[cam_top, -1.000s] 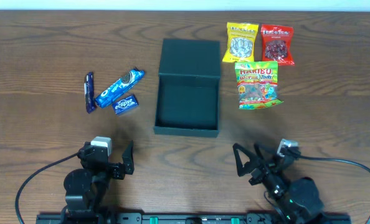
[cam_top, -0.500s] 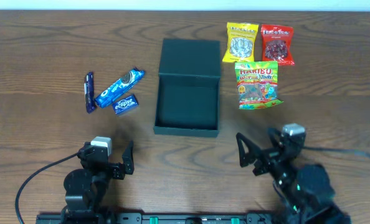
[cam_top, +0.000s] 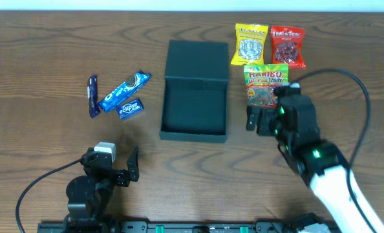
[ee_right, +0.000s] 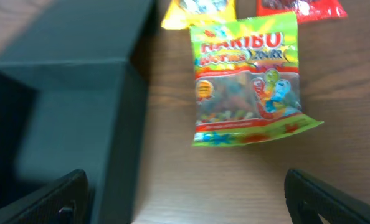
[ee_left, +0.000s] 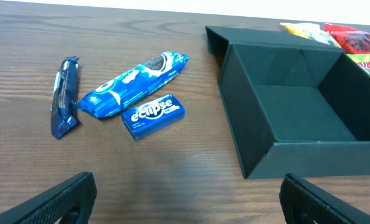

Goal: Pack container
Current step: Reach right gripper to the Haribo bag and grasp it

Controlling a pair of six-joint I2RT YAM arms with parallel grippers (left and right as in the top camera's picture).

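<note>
The robot's right gripper should close on the Haribo bag's clear near half (cam_top: 263,96) (ee_right: 241,102), between the round yellow badge and the cartoon worms.
The dark teal container (cam_top: 195,110) stands open and empty at the table's middle, its lid (cam_top: 197,59) lying flat behind it. It also shows in the left wrist view (ee_left: 297,106) and the right wrist view (ee_right: 73,106). My right gripper (cam_top: 259,120) is open and empty. It hovers just right of the container, over the near end of a Haribo gummy bag (cam_top: 266,81), which lies in the upper middle of the right wrist view (ee_right: 247,81), ahead of the open fingers (ee_right: 185,199). My left gripper (cam_top: 112,163) is open and empty near the front edge (ee_left: 188,205).
A yellow packet (cam_top: 251,43) and a red packet (cam_top: 287,45) lie behind the Haribo bag. Left of the container lie an Oreo pack (cam_top: 124,90), a blue Eclipse gum box (cam_top: 131,107) and a dark blue bar (cam_top: 93,96).
My right arm has moved from the front edge forward to the container's right side, over the near end of the Haribo bag. The left arm has not moved.
</note>
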